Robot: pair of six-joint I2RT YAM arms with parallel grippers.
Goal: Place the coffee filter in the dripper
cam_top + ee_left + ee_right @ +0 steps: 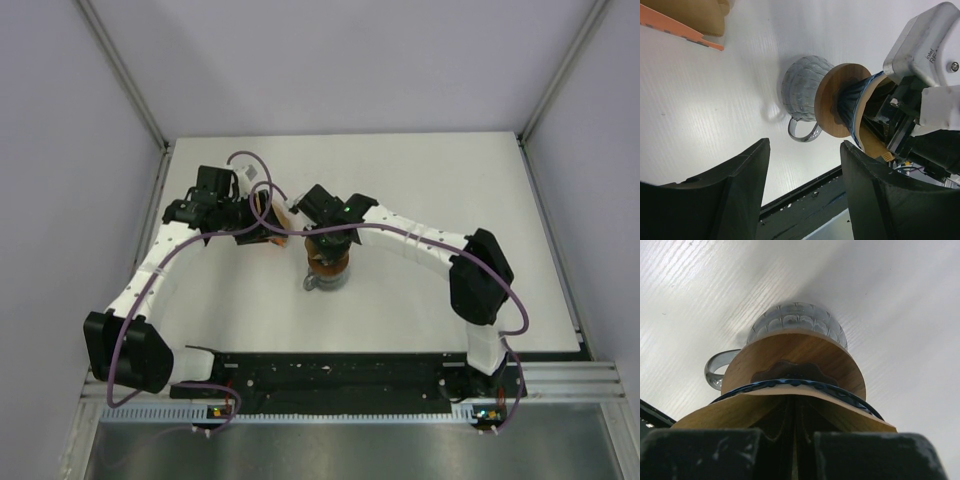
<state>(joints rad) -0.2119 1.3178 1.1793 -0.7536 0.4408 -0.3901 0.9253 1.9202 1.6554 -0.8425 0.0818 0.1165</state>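
Note:
The coffee filter's middle fold is all that my right gripper pinches, so my left gripper should hold the filter steady while my right gripper takes the filter's edge (pixel 697 418) by the jug's handle.
The blue dripper (pixel 790 383) sits in a brown wooden ring (pixel 795 347) on top of the glass jug (pixel 795 315). The tan coffee filter (pixel 740 412) is spread inside the dripper's rim, with its middle fold pinched between my right gripper's (pixel 795 450) fingers. In the left wrist view the dripper (pixel 855 105) and the filter's edge (pixel 872 145) show beside the right gripper (pixel 900 125). In the top view the right gripper (pixel 330 245) stands right over the jug (pixel 322 280). My left gripper (pixel 805 165) is open and empty, to the left of the jug (pixel 802 90).
The orange-and-white pack of brown filters (pixel 680 27) lies on the white table behind the left gripper (pixel 258 228), and shows in the top view (pixel 278 215). The table's dark front rail (pixel 805 200) runs well in front of the left fingers.

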